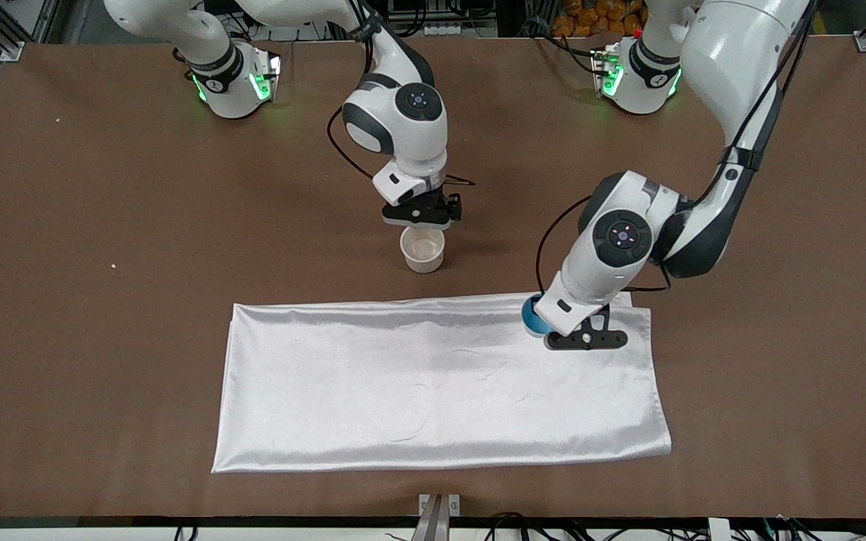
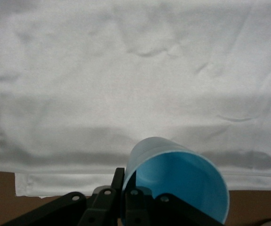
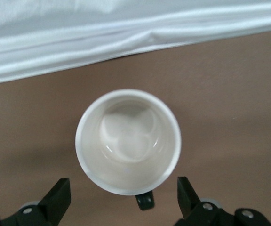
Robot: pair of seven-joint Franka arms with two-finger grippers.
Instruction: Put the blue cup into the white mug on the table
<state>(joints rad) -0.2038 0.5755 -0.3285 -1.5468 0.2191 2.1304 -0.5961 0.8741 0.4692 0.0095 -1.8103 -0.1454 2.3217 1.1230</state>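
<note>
Next, my left gripper releases the blue cup inside the empty white mug [image 1: 425,243], below my open right gripper.
The blue cup [image 1: 531,316] is gripped by its rim in my left gripper [image 1: 547,327], over the edge of the white cloth that lies farther from the front camera, toward the left arm's end. In the left wrist view one finger is inside the cup [image 2: 182,181] and one outside, with the gripper [image 2: 126,184] shut on its wall. The white mug [image 1: 422,249] stands upright and empty on the brown table [image 1: 102,300]. My right gripper [image 1: 422,219] hovers open just over the mug's handle side. In the right wrist view its fingers [image 3: 60,194] straddle the mug [image 3: 128,141] and its black handle [image 3: 145,201] without touching.
A shiny white cloth [image 1: 440,383] is spread on the table nearer to the front camera than the mug, and also shows in the left wrist view [image 2: 135,70] and the right wrist view [image 3: 102,33]. Bare brown table lies around it.
</note>
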